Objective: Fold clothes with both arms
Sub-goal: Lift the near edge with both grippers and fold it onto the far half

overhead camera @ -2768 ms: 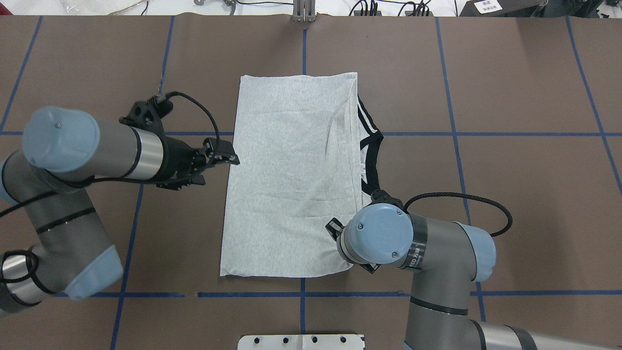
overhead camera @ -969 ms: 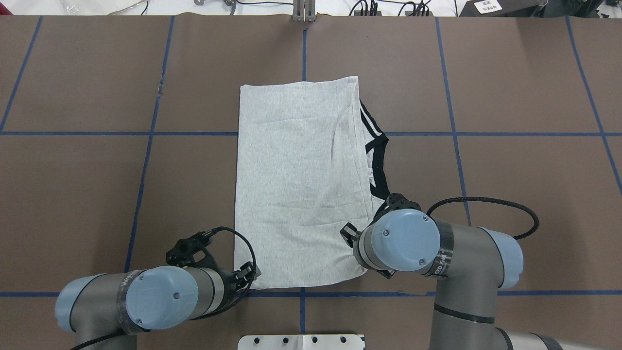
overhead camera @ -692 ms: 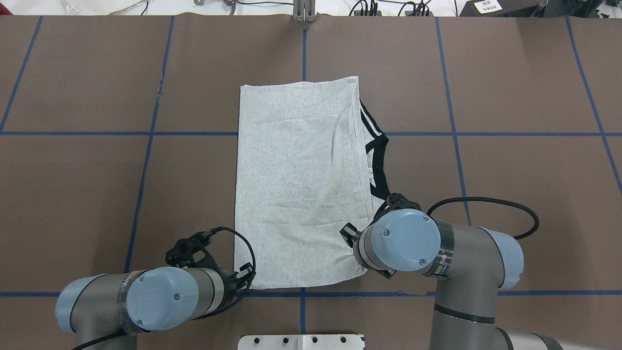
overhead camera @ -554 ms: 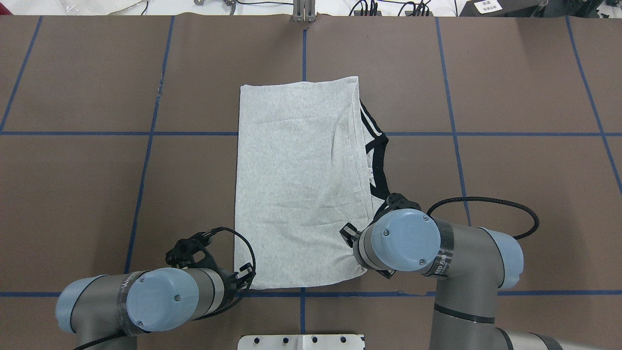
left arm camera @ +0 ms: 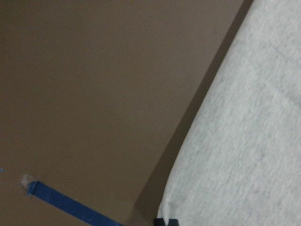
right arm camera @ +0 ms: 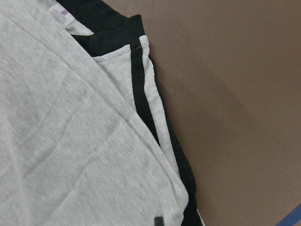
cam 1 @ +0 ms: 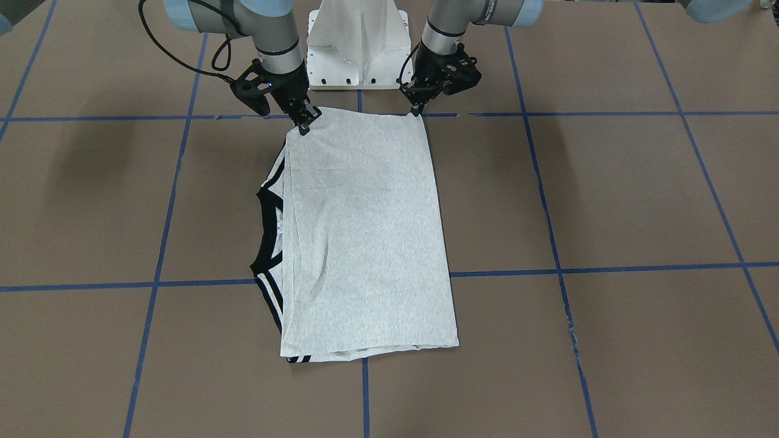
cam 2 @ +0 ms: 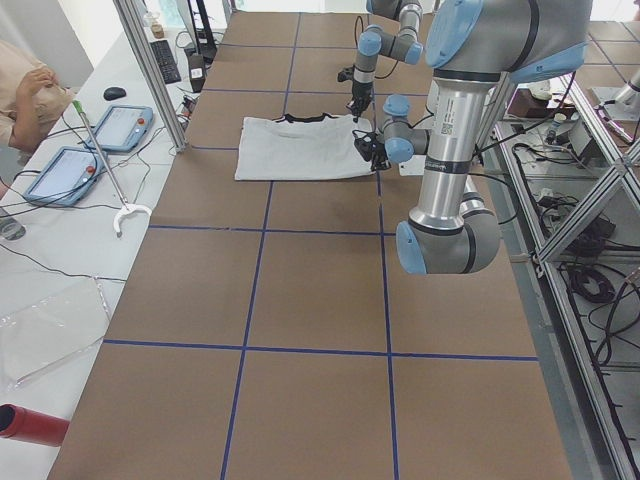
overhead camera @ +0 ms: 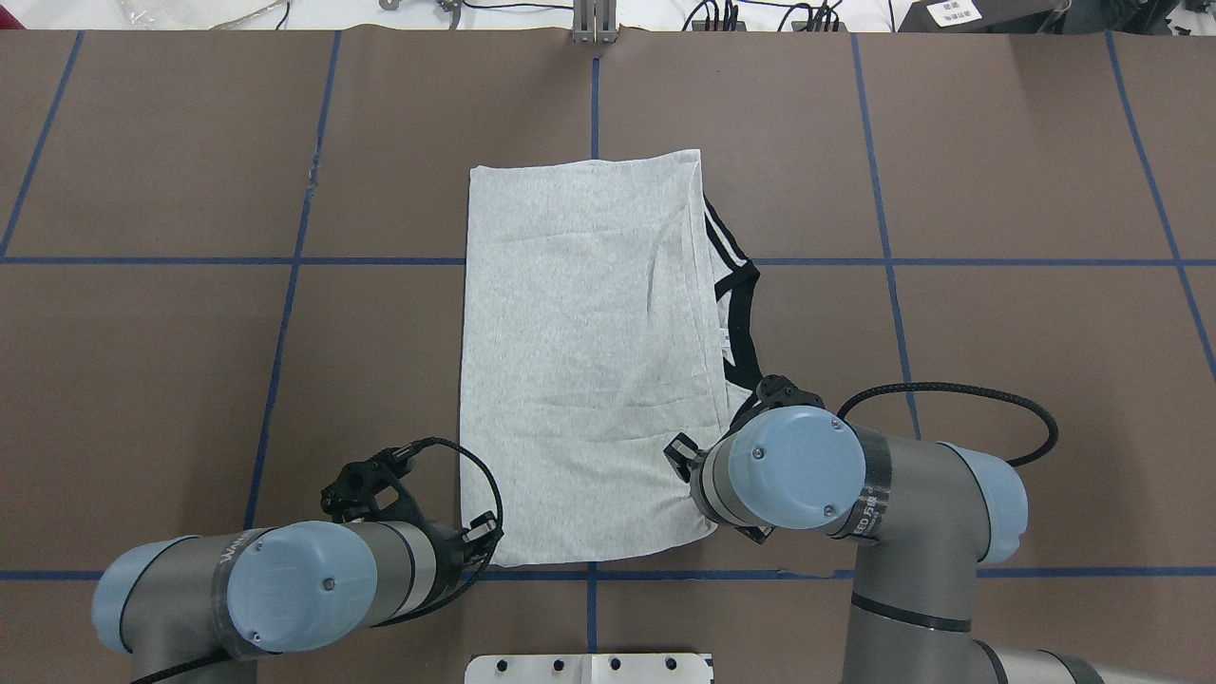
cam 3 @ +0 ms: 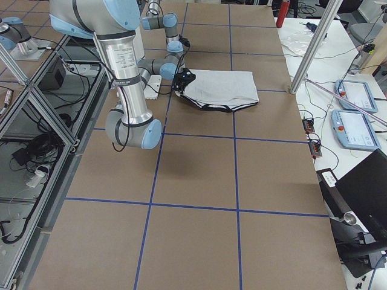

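Note:
My left gripper is to release the grey T-shirt's near corner about halfway to its far corner [cam 1: 447, 300], away from the black collar.
The grey T-shirt [overhead camera: 579, 361] lies flat on the brown table, folded into a long rectangle, with its black collar [overhead camera: 742, 313] and striped shoulder poking out on the right side. No print shows. My left gripper [cam 1: 417, 112] is shut on the shirt's near-left corner [left arm camera: 188, 197], and the cloth gathers into its tips [left arm camera: 165, 221]. My right gripper [cam 1: 304, 126] is shut on the near-right corner, its fingertip [right arm camera: 159, 220] against the grey layers beside the black stripe [right arm camera: 141, 94]. From overhead, the right wrist [overhead camera: 779, 465] hides that gripper.
The white pedestal base [cam 1: 356, 42] stands just behind both grippers at the table's near edge. Blue tape lines [overhead camera: 285, 261] grid the brown surface. Off the far side are a metal post [cam 2: 150, 70], tablets [cam 2: 120, 125] and a person's arm [cam 2: 25, 85].
Since 2.8 s ago the left gripper has moved from the shirt's left edge to its near-left corner, and the shirt has shifted slightly right. In the last second the left elbow has drifted left and both grippers have just begun to move.

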{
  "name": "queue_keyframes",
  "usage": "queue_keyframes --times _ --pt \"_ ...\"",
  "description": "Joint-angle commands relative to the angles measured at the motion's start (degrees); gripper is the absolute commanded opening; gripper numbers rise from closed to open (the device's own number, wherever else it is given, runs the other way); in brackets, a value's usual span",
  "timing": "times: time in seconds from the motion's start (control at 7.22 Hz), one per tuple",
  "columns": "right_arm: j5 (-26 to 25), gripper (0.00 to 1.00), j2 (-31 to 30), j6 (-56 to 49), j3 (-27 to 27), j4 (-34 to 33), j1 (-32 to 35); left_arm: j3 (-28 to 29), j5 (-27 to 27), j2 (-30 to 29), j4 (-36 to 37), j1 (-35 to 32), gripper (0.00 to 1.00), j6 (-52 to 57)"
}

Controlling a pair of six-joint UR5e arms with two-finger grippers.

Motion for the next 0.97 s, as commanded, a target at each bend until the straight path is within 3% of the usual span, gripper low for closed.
queue_keyframes --times 0.0,0.28,0.42,0.55,0.83 --pt "-0.08 0.00 -1.85 0.16 3.72 -0.03 0.14 -7.92 -0.27 1.33 0.85 -0.39 0.00 -0.15" --pt "4.02 0.00 -2.83 0.16 9.18 -0.65 2.83 -12.51 -0.88 0.73 3.13 -3.26 0.00 -0.51" --pt "7.71 0.00 -2.30 0.07 8.58 -0.56 8.17 -12.18 -6.11 -1.10 7.32 -9.99 0.00 2.89" --pt "9.31 0.00 1.36 -0.02 5.44 -0.73 12.31 -10.09 -8.25 -3.91 8.15 -15.80 0.00 9.02" --pt "11.95 0.00 10.66 -2.98 -6.74 -0.47 18.83 -4.47 -9.84 -7.26 8.16 -22.16 0.00 14.68"
